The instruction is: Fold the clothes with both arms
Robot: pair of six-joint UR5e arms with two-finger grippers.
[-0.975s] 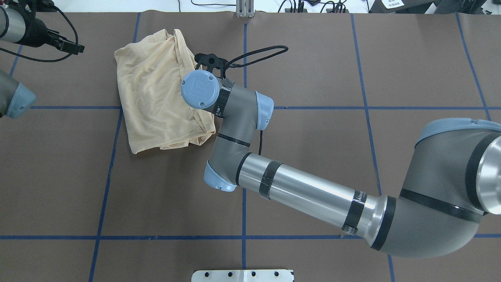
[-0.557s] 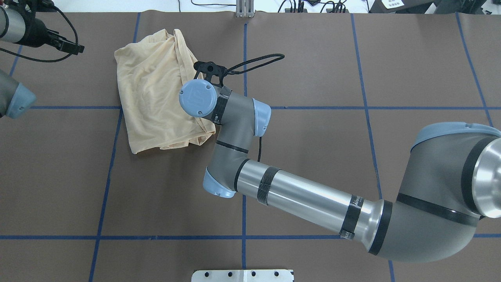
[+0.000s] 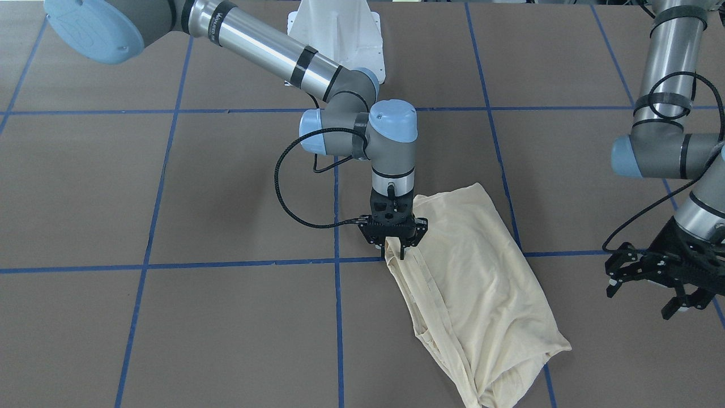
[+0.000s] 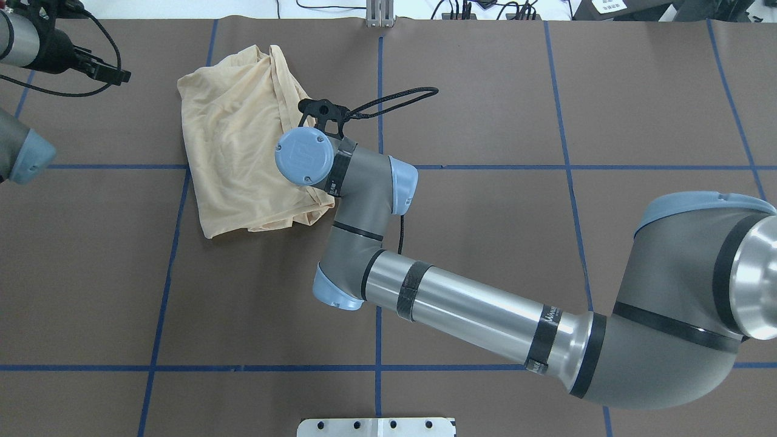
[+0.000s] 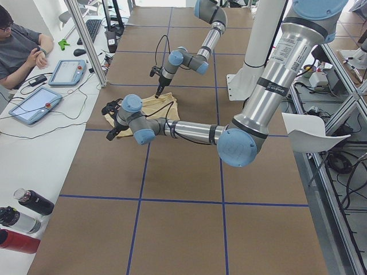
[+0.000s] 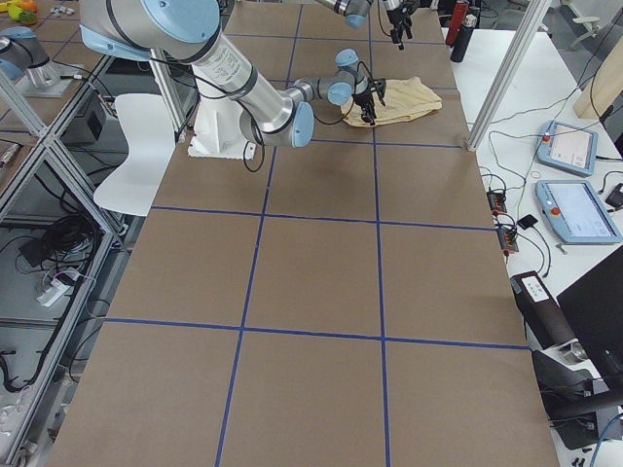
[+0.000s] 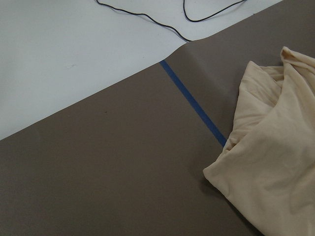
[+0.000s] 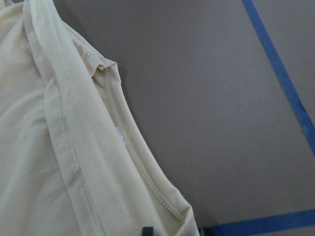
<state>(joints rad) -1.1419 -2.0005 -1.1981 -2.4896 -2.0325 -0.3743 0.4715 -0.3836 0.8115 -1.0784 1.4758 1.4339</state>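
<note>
My right gripper will put the cream shirt down over the blue tape crossing (image 3: 347,227) in front of the white pedestal base.
The pale cream shirt (image 3: 481,272) lies bunched and folded on the brown table, on the left in the overhead view (image 4: 237,139); no print shows. My right arm reaches across to it. Its gripper (image 3: 395,252) slants down at the shirt's hemmed edge (image 8: 123,142), closing, with fingers close on either side of the raised cloth. My left gripper (image 3: 660,289) hangs open above the table, apart from the shirt, which fills the right of the left wrist view (image 7: 270,162).
The white pedestal base (image 3: 337,34) stands at the robot's side of the table. A black cable loop (image 4: 400,94) trails from the right wrist. Blue tape lines (image 4: 379,273) cross the table. A seated person (image 5: 20,51), tablets and bottles are beyond the far side.
The right wrist has shifted slightly to the left and toward the robot, over the shirt's edge. The shirt and the left arm have not moved.
</note>
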